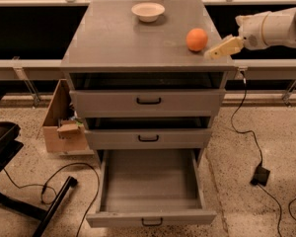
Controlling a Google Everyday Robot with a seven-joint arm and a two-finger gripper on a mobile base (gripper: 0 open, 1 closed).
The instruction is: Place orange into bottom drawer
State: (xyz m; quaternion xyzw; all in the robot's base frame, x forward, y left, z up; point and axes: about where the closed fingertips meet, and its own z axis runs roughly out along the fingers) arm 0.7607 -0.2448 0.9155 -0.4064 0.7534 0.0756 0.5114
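Observation:
I will next close my gripper on the lower half of the orange (196, 45), where it rests on the grey cabinet top.
The orange (197, 39) sits on the grey cabinet top (118, 43), near its right edge. The gripper (217, 51) reaches in from the right on a white arm and hovers just right of the orange, at the cabinet's right edge, a small gap from the fruit. It holds nothing. The bottom drawer (150, 181) is pulled fully out, showing a plain grey interior with nothing in it and a small black handle at its front. The two drawers above it are partly open.
A cream-white bowl (148, 11) stands at the back of the cabinet top. A cardboard box (61, 125) sits on the floor left of the cabinet. Black cables (254, 147) and a power brick lie right; a black chair base (19, 191) is at lower left.

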